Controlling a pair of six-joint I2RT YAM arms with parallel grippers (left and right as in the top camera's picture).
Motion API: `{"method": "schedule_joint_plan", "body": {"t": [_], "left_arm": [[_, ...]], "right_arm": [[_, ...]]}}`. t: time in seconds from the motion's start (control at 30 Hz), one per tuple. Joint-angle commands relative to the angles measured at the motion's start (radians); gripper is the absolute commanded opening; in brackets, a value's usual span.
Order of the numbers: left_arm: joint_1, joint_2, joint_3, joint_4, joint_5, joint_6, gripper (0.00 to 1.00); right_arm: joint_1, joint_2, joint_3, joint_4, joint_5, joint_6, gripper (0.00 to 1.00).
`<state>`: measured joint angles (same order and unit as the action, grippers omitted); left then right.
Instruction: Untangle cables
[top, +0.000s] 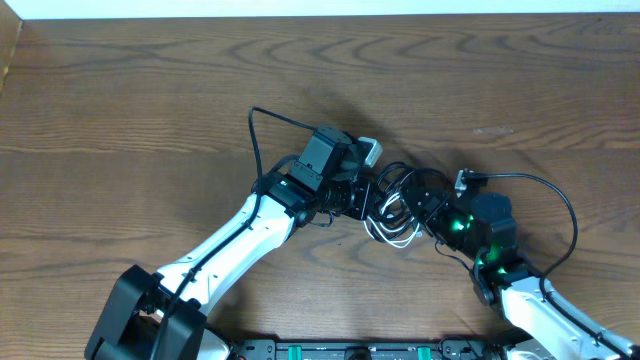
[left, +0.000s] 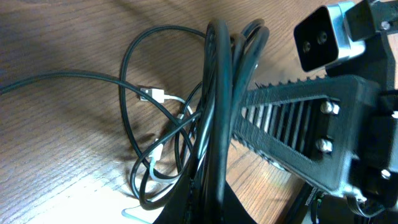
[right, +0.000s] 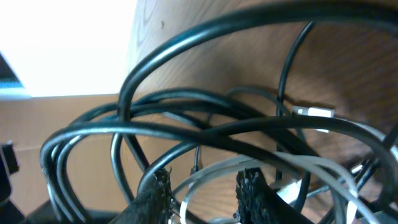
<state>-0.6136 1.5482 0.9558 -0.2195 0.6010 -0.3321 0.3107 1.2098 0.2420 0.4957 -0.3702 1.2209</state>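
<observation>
My left gripper is going to let go of the bundle of black cords on the wood (top: 351, 170) farther to the left and a bit farther outward than it is now.
The cables (top: 395, 205) lie tangled mid-table between my two grippers: several black cords and one white cord (top: 396, 236). My left gripper (top: 352, 195) is shut on a bundle of black cords (left: 214, 112), which runs up from its jaws (left: 208, 190). A white plug (left: 152, 94) lies on the wood beside black loops. My right gripper (top: 425, 208) reaches into the tangle from the right, and its ribbed finger (left: 298, 127) shows beside the bundle. Its fingertips (right: 204, 186) stand apart; the white cord (right: 249, 167) crosses the gap unpinched. A silver plug (right: 313, 112) lies beyond.
The wooden table (top: 150, 100) ends at its far edge along the top and at a left edge (top: 10, 60). The thicker cord of the left arm (top: 262, 130) arcs behind it. The right arm's cord (top: 562, 205) loops out to the right.
</observation>
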Motion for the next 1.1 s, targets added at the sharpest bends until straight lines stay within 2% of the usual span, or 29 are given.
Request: {"method": "schedule_joint_plan", "body": {"t": [0.0, 0.13, 0.23, 0.3, 0.37, 0.43, 0.5, 0.63, 0.8, 0.97, 1.07], "left_arm": [[0.000, 0.000, 0.002, 0.000, 0.018, 0.024, 0.08], [-0.001, 0.000, 0.002, 0.000, 0.022, 0.024, 0.08], [-0.002, 0.000, 0.002, 0.000, 0.044, 0.025, 0.08], [-0.002, 0.000, 0.002, -0.001, 0.046, 0.025, 0.08], [-0.001, 0.000, 0.002, -0.004, 0.046, 0.025, 0.08], [-0.002, 0.000, 0.002, -0.009, 0.046, 0.025, 0.08], [-0.001, 0.000, 0.002, -0.011, 0.046, 0.025, 0.08], [0.001, 0.000, 0.002, -0.016, 0.007, 0.023, 0.08], [0.018, 0.000, 0.002, -0.074, -0.167, -0.029, 0.08], [0.078, 0.000, 0.002, -0.130, -0.306, -0.105, 0.08], [0.121, 0.000, 0.002, -0.142, -0.370, -0.168, 0.08]], "right_arm": [[0.008, 0.034, 0.007, 0.052, 0.048, 0.026, 0.30], [0.033, 0.086, 0.007, 0.126, 0.048, 0.058, 0.29], [0.054, 0.127, 0.007, 0.141, 0.050, 0.132, 0.34], [0.063, 0.156, 0.007, 0.158, 0.051, 0.163, 0.28], [0.063, 0.179, 0.007, 0.193, 0.054, 0.160, 0.18], [0.063, 0.187, 0.007, 0.231, 0.087, 0.117, 0.03], [0.062, 0.187, 0.007, 0.269, 0.109, 0.055, 0.01], [0.060, 0.179, 0.007, 0.370, 0.036, 0.022, 0.01], [-0.008, 0.074, 0.007, 0.428, -0.127, -0.007, 0.01], [-0.169, -0.113, 0.007, 0.427, -0.313, -0.003, 0.01], [-0.273, -0.219, 0.007, 0.428, -0.414, 0.048, 0.01]]}}
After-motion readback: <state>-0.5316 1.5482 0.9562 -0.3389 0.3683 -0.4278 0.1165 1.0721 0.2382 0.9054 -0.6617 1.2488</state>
